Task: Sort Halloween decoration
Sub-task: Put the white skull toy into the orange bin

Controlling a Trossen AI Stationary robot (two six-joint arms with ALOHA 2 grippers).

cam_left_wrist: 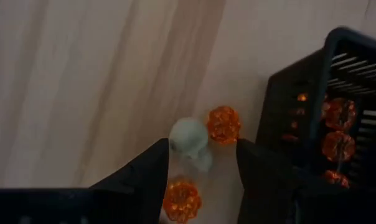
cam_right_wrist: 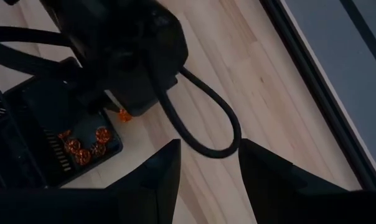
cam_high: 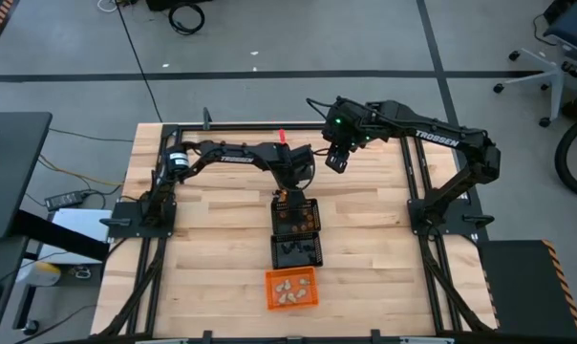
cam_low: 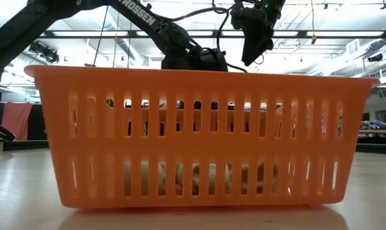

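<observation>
Next, I pinch just the cream-white trinket's narrow end [cam_left_wrist: 203, 160] with my left gripper and lift it clear, because its round end lies close beside an orange trinket.
My left gripper [cam_left_wrist: 203, 152] is open, low over the table just beyond the far end of the black mesh basket [cam_high: 296, 218] that holds orange trinkets [cam_left_wrist: 337, 140]. Between its fingers a cream-white trinket [cam_left_wrist: 189, 138] and an orange trinket [cam_left_wrist: 182, 199] lie on the wood. Another orange trinket [cam_left_wrist: 223, 124] lies just ahead of the fingertips. A second black basket [cam_high: 296, 251] holds black trinkets. The orange basket [cam_high: 291, 289] holds cream-white ones. My right gripper [cam_high: 336, 158] hangs open in the air, right of and beyond the left gripper.
The three baskets stand in a row down the table's middle, from centre to near edge. Bare wood lies on both sides of them. The orange basket [cam_low: 199, 134] fills the low view. A black frame [cam_high: 417, 182] runs round the table. The left arm's cable [cam_right_wrist: 200, 118] loops below my right gripper.
</observation>
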